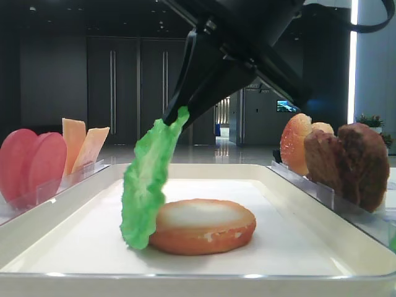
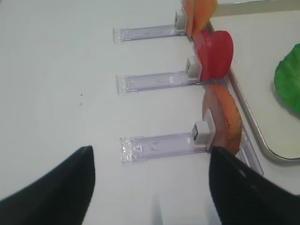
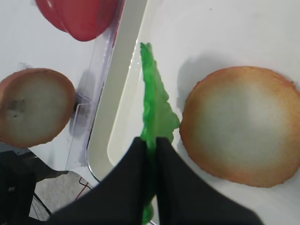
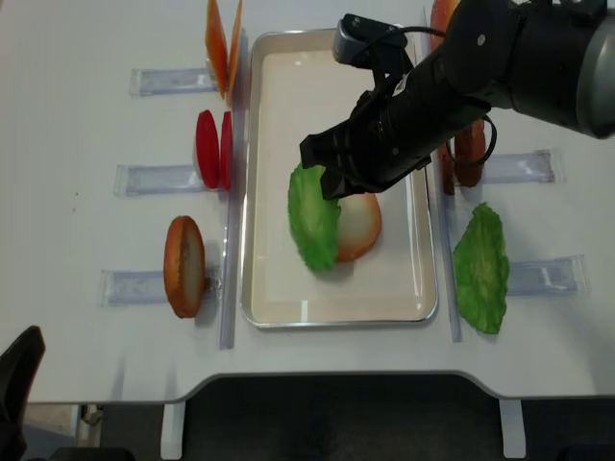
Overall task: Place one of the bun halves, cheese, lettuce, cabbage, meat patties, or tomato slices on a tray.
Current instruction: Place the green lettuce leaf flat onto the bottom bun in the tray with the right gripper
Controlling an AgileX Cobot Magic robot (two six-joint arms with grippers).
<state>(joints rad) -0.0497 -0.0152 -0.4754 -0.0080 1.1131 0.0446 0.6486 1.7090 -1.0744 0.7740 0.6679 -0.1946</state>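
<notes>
The robot's right hand needs to release the lettuce leaf on the pale side of the bun half (image 4: 349,210) (image 3: 239,126) in the tray.
My right gripper (image 1: 179,114) (image 3: 151,145) (image 4: 322,168) is shut on the top edge of a frilly green lettuce leaf (image 1: 145,185) (image 3: 157,112) (image 4: 314,226). The leaf hangs almost upright over the white tray (image 1: 80,229) (image 4: 336,288). Its lower end is down at the liner and leans against a bun half (image 1: 204,226) (image 3: 241,131) (image 4: 360,226) that lies flat, pale face up, in the tray's middle. My left gripper (image 2: 151,154) stands open over bare table left of the tray, with nothing between its fingers.
Clear racks flank the tray. On the left they hold cheese (image 4: 223,43), tomato slices (image 4: 213,149) (image 2: 213,54) and a bun half (image 4: 184,266) (image 2: 222,117). On the right stand bun halves (image 1: 297,142) and meat patties (image 1: 352,164), and another lettuce leaf (image 4: 480,269) lies there.
</notes>
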